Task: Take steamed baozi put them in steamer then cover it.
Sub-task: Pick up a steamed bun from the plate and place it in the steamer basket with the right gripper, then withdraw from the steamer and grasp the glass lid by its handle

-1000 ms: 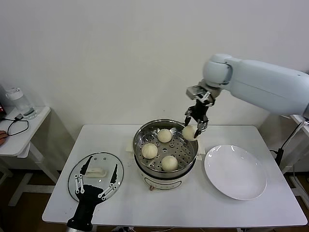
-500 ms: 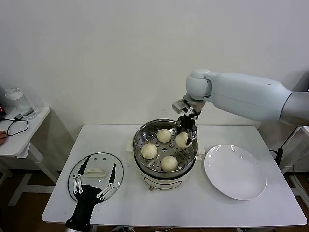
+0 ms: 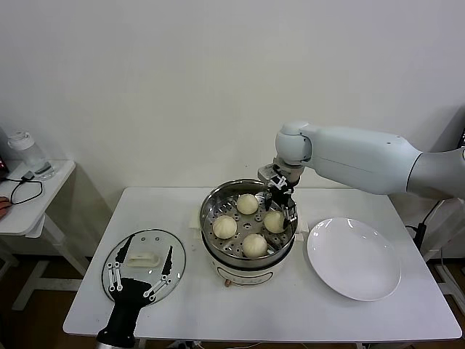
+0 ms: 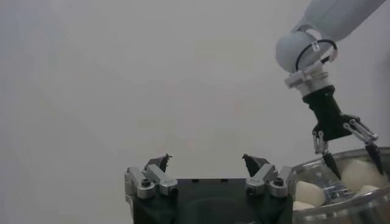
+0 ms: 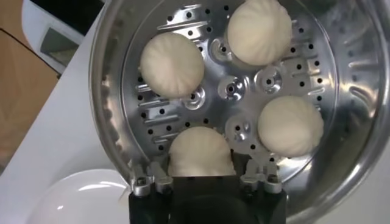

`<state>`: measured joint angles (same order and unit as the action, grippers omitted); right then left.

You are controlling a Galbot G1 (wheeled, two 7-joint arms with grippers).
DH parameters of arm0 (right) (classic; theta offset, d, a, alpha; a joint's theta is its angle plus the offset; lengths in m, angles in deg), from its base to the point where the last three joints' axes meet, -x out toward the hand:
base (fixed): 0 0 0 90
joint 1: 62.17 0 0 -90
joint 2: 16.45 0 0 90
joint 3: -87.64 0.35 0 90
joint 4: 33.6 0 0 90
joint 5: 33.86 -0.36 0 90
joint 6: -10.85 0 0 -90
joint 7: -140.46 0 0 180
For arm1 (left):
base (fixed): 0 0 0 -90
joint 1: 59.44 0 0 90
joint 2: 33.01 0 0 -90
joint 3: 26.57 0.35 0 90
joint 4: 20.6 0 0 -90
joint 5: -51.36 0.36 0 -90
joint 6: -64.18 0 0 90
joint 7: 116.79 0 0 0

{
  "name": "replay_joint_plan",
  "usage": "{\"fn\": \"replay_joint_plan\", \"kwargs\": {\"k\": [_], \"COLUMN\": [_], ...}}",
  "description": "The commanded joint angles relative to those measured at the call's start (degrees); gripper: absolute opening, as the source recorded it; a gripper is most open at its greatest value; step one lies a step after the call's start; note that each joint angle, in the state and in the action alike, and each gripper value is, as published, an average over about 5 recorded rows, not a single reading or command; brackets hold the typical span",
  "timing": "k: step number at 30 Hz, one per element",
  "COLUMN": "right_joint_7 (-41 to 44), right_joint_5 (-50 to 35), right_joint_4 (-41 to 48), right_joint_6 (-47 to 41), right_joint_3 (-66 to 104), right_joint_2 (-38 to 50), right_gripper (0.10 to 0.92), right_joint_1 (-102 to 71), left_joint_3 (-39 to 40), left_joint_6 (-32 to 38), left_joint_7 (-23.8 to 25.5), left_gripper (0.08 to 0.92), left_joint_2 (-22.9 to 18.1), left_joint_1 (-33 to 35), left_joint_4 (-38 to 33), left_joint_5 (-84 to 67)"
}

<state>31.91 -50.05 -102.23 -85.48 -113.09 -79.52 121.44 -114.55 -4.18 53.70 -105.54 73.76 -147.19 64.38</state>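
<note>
I should next bring my left gripper down to the white handle (image 3: 142,259) on top of the glass cover, and I should close it there.
The steel steamer (image 3: 209,206) stands on its white pot base at the table's middle. Four baozi (image 3: 248,203) (image 3: 224,226) (image 3: 255,245) lie on its perforated floor. My right gripper (image 3: 280,206) reaches down into the basket's right side, opening around the fourth baozi (image 3: 274,221), which is at floor level. The right wrist view shows that baozi (image 5: 200,152) between my right gripper (image 5: 201,168) fingers, with the others (image 5: 172,56) around it. The glass cover (image 3: 158,246) lies flat at the front left. My left gripper (image 3: 139,280) is open just above it.
An empty white plate (image 3: 354,259) lies right of the steamer. A small side table (image 3: 29,190) with a bottle and cable stands at far left. In the left wrist view my left gripper (image 4: 206,159) faces the blank wall, with the steamer (image 4: 341,210) and the right gripper (image 4: 347,159) off to the right.
My right gripper carried the fourth baozi leftward over the steamer's rim and lowered it onto the floor. The left gripper has stayed above the cover.
</note>
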Motion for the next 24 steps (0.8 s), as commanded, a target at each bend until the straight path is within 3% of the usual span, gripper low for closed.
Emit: {"fn": "replay_joint_plan", "kwargs": {"k": [1,5,8,10,14,17,21,24], "right_joint_7": [-0.42,-0.18,-5.06,-16.03,-56.58,-77.69,-89.69,-92.45], "right_joint_5": [0.61,-1.62,-5.83,-8.8,-11.99,-11.92,-11.06,-10.61], "right_joint_4": [-1.76,-5.66,-7.47,-9.21,-14.08,-16.62,-18.47,-19.78], "right_joint_6": [0.22,2.22,5.77,9.83,18.33,19.59,20.72,21.51], "right_joint_3": [3.38,8.72,14.69,17.35,19.57,29.56,50.7,65.11], "right_joint_2": [1.66,6.16,10.38,13.53,19.76,23.17,25.37,25.95], "right_gripper": [0.819,0.822,0.823,0.823,0.823,0.823,0.823,0.823], "right_joint_1": [-0.99,-0.2,-0.82,-1.99,-7.64,-18.21,-37.67,-51.15], "left_joint_3": [-0.28,-0.33,-0.02,0.21,0.41,0.61,1.07,1.16], "left_joint_6": [-0.18,-0.23,-0.5,-1.05,-2.21,-3.27,-7.42,-9.92], "left_joint_7": [-0.11,-0.22,-0.59,-1.41,-3.2,-4.54,-5.51,-5.72], "left_gripper": [0.823,0.823,0.823,0.823,0.823,0.823,0.823,0.823], "left_joint_2": [-0.03,0.18,0.58,0.84,1.32,1.85,2.72,2.98], "left_joint_1": [0.17,0.07,-0.31,-0.65,-1.4,-2.01,-2.18,-2.35], "left_joint_4": [-0.22,-0.19,0.03,0.09,0.31,0.37,-0.67,-0.93], "left_joint_5": [0.31,1.13,3.02,5.09,8.28,9.84,12.38,14.85]}}
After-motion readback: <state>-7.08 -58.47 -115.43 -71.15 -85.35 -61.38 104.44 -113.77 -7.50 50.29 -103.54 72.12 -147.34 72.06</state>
